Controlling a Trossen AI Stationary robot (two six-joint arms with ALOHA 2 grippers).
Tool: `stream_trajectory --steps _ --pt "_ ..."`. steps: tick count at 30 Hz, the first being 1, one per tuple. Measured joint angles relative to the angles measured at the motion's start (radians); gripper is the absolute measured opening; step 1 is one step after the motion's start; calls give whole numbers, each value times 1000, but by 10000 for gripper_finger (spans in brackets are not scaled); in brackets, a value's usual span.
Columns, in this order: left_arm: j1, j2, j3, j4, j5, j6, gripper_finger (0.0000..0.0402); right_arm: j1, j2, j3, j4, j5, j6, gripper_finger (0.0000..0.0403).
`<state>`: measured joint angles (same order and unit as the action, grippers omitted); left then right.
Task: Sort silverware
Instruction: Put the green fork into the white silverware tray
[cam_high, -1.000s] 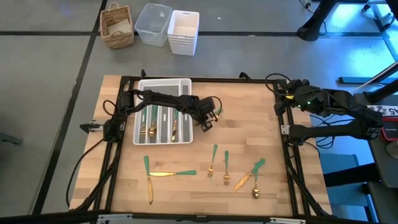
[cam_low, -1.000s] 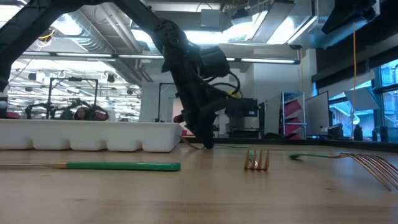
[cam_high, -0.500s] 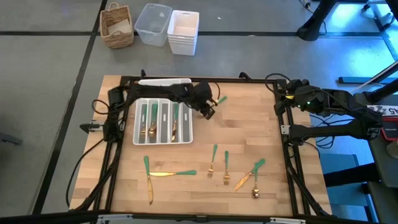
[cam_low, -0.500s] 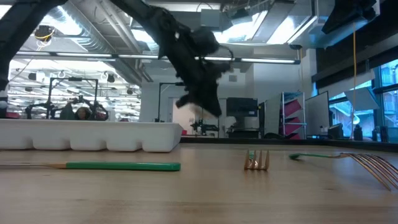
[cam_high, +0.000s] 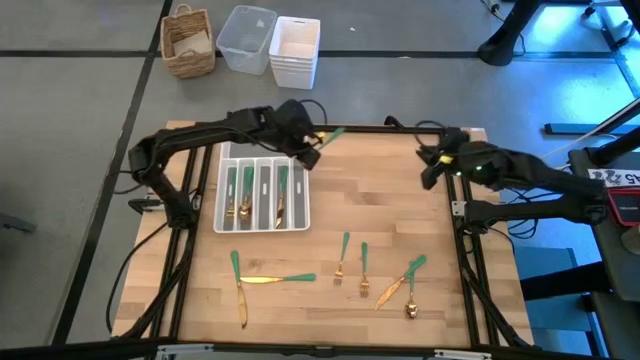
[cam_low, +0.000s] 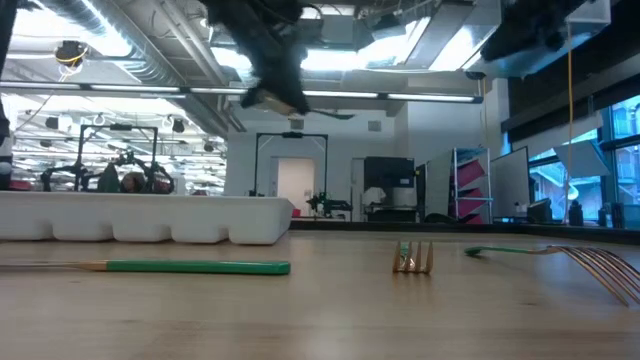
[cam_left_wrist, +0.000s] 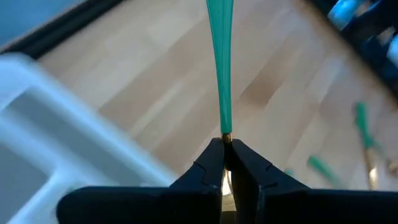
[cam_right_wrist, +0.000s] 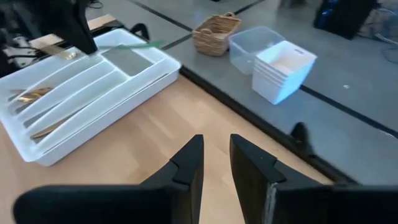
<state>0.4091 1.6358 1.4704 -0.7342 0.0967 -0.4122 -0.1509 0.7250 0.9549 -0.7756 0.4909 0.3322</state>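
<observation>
Next, my left gripper releases the piece of silverware next to the lone fork in the white tray's outer compartment (cam_high: 230, 193).
My left gripper (cam_high: 306, 150) hangs high over the far right corner of the white tray (cam_high: 300, 222), shut on one piece of silverware whose green handle (cam_high: 333, 131) sticks out toward the table's far right. Its head is hidden between the fingers. The tray's compartments hold several gold-headed pieces (cam_high: 245, 196). More silverware lies flat on the near half of the table: three knives (cam_high: 262, 280), forks (cam_high: 342, 256) and a spoon (cam_high: 411, 300). My right gripper (cam_right_wrist: 216, 158) stands open and holds nothing, above the table's far right part (cam_high: 428, 166). My left gripper pinches the piece between its two fingers on the gold neck (cam_left_wrist: 226, 138), just where the green handle (cam_left_wrist: 221, 68) begins. The fingers slant downward and lie along the piece, so the handle runs straight out past the fingertips. The piece is lifted clear of table and tray.
Beyond the table's far edge on the floor stand a wicker basket (cam_high: 189, 42), a clear bin (cam_high: 246, 38) and a stack of white bins (cam_high: 295, 51). Black frame rails (cam_high: 468, 260) run along the table's sides. Bare wood lies between the tray and my right arm.
My left gripper, shut on the piece, has risen from the table just right of the tray, lifting the piece clear, and swung toward the far edge and left, over the tray's far right corner. My right gripper has come a little toward the table's middle and tipped downward.
</observation>
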Motion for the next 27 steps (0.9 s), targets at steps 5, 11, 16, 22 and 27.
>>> stream_trajectory --steps 5,11,16,22,27 --pt "0 -83 0 -244 -69 -22 5 0 14 -160 199 -69 0 81" --pt "0 -201 0 -461 -146 -90 4 0 33 -304 416 -194 2 81" --pt "-3 -322 -3 -593 -208 -189 6 0 55 -346 496 -271 2 81" --pt "-45 -522 -131 -650 -269 -404 4 0 72 -346 509 -282 0 81" --pt "-127 -687 -322 -650 -285 -667 7 0 72 -346 541 -282 -16 81"
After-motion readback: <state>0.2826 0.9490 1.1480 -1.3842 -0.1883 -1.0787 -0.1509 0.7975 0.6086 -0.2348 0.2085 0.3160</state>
